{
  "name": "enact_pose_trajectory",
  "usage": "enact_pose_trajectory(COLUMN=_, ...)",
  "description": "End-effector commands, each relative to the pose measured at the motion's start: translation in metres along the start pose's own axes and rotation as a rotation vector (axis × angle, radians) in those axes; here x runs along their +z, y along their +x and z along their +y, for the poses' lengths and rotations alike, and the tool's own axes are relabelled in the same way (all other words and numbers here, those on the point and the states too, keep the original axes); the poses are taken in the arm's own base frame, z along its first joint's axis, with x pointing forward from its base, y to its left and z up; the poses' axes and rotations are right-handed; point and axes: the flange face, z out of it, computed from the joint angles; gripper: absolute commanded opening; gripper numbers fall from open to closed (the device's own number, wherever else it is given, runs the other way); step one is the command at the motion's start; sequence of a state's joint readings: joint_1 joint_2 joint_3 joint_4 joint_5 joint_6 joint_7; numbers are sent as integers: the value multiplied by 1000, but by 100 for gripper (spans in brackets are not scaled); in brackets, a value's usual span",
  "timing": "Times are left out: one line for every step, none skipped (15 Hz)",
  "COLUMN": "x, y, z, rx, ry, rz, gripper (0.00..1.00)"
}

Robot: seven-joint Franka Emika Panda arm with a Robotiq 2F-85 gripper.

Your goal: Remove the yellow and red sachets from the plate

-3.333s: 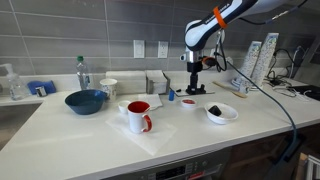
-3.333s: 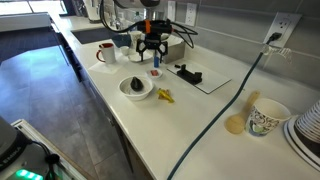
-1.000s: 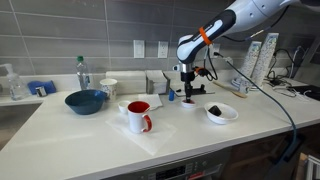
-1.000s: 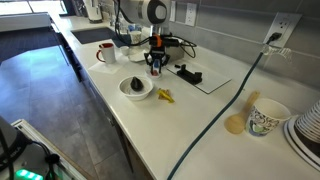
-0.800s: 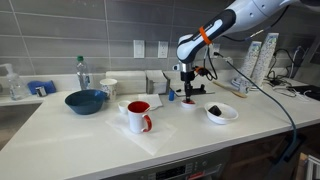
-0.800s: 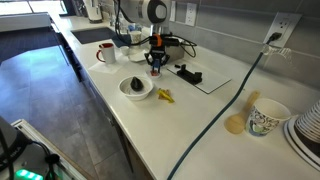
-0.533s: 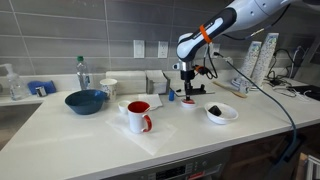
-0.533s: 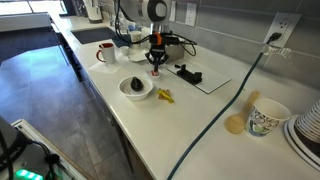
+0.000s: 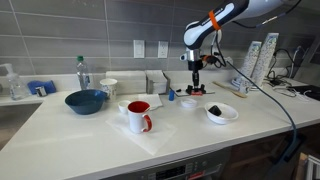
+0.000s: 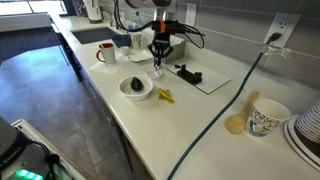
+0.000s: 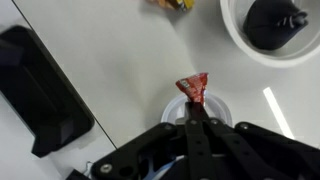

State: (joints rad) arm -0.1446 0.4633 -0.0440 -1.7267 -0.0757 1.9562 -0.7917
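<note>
Next, I let the red sachet go from my gripper on top of the yellow sachet (image 9: 218, 100) (image 11: 178, 4) beside the white bowl.
In the wrist view my gripper (image 11: 193, 100) is shut on the red sachet (image 11: 192, 87), which sticks out past the fingertips. It hangs above the small white plate (image 11: 212, 106), and nothing else shows on the visible part of the plate. In both exterior views the gripper (image 9: 196, 87) (image 10: 156, 66) hangs above the plate (image 9: 189, 103). The yellow sachet (image 10: 164, 96) (image 11: 172, 4) lies on the counter beside the white bowl.
A white bowl (image 9: 221, 114) (image 10: 137, 88) (image 11: 240, 40) holds a dark item. A black object (image 10: 188, 74) (image 11: 40, 90) rests on a white board. A red-and-white mug (image 9: 139, 116), a blue bowl (image 9: 86, 101) and a small blue object (image 9: 171, 96) stand nearby. A cable (image 10: 225, 105) crosses the counter.
The jaws closed on the red sachet at the plate, and the arm then rose, lifting the sachet off the plate.
</note>
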Motion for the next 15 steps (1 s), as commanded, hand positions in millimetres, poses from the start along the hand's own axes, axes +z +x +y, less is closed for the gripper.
enact_pose_trajectory(x=-2, y=-56, z=20, rx=91, ry=32, rz=-22, gripper=0)
enact_pose_trajectory(x=2, y=-68, z=27, rx=115, ry=44, rz=-24, gripper=0)
enact_pose_trajectory(x=8, y=-81, z=33, rx=135, ry=60, rz=-26, gripper=0)
enact_pose_trajectory(x=15, y=-90, z=37, rx=144, ry=76, rz=-30, gripper=0)
enact_pose_trajectory(x=22, y=-96, z=42, rx=155, ry=87, rz=-29, gripper=0)
enact_pose_trajectory(x=30, y=-101, z=44, rx=164, ry=102, rz=-39, gripper=0)
enact_pose_trajectory(x=38, y=-105, z=45, rx=172, ry=113, rz=-52, gripper=0)
enact_pose_trajectory(x=45, y=-107, z=45, rx=175, ry=124, rz=-60, gripper=0)
enact_pose_trajectory(x=51, y=-108, z=44, rx=180, ry=129, rz=-67, gripper=0)
enact_pose_trajectory(x=55, y=-107, z=44, rx=182, ry=134, rz=-69, gripper=0)
enact_pose_trajectory(x=59, y=-106, z=44, rx=183, ry=140, rz=-71, gripper=0)
enact_pose_trajectory(x=62, y=-105, z=45, rx=186, ry=142, rz=-80, gripper=0)
enact_pose_trajectory(x=65, y=-104, z=45, rx=188, ry=145, rz=-86, gripper=0)
enact_pose_trajectory(x=69, y=-103, z=46, rx=195, ry=142, rz=-96, gripper=0)
enact_pose_trajectory(x=71, y=-103, z=47, rx=197, ry=147, rz=-102, gripper=0)
